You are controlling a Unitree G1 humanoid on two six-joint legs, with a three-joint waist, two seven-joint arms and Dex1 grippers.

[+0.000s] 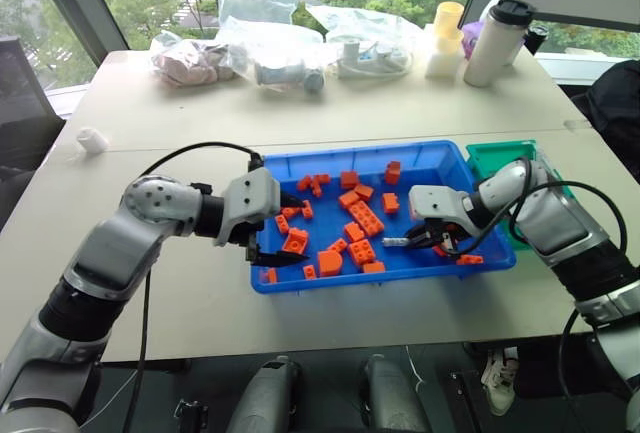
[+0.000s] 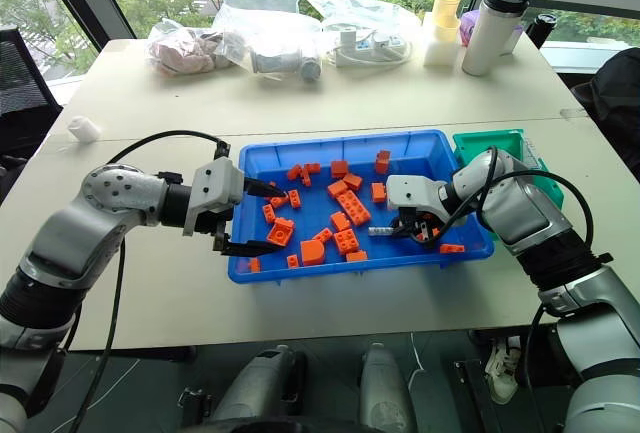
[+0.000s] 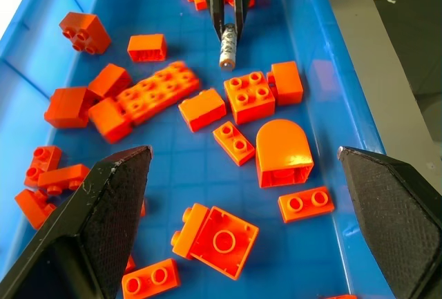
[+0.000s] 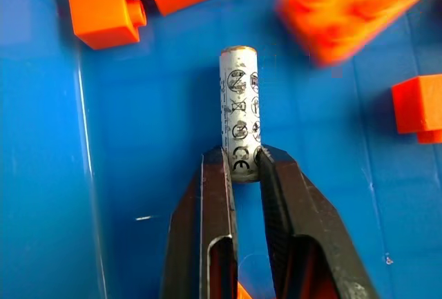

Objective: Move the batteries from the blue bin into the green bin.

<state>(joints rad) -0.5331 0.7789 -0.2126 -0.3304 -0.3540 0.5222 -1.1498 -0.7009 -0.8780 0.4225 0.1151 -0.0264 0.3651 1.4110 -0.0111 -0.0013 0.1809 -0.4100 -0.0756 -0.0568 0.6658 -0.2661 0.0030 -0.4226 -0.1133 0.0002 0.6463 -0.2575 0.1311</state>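
The silver-grey battery is to go into the green bin. Next, my right gripper will let go of it from higher up, so that it drops into the green bin (image 1: 503, 181).
The blue bin (image 1: 352, 150) lies in the middle of the table, with many orange toy bricks (image 1: 364, 219) scattered in it. My right gripper (image 4: 240, 158) reaches into its right half and is shut on one end of a silver-grey battery (image 4: 238, 102), which sticks out past the fingertips, low over the bin floor. The same battery (image 3: 227, 45) appears in the left wrist view beyond the bricks. My left gripper (image 1: 290, 229) stands open over the bin's left end, holding nothing. The green bin (image 1: 497, 155) sits right of the blue bin, partly hidden by my right arm.
Clear plastic bags (image 1: 262, 48), a white thermos (image 1: 495, 41) and a yellow-topped cup (image 1: 446, 39) stand along the table's far side. A small white object (image 1: 92, 139) lies at the far left. The near table edge runs just in front of the blue bin.
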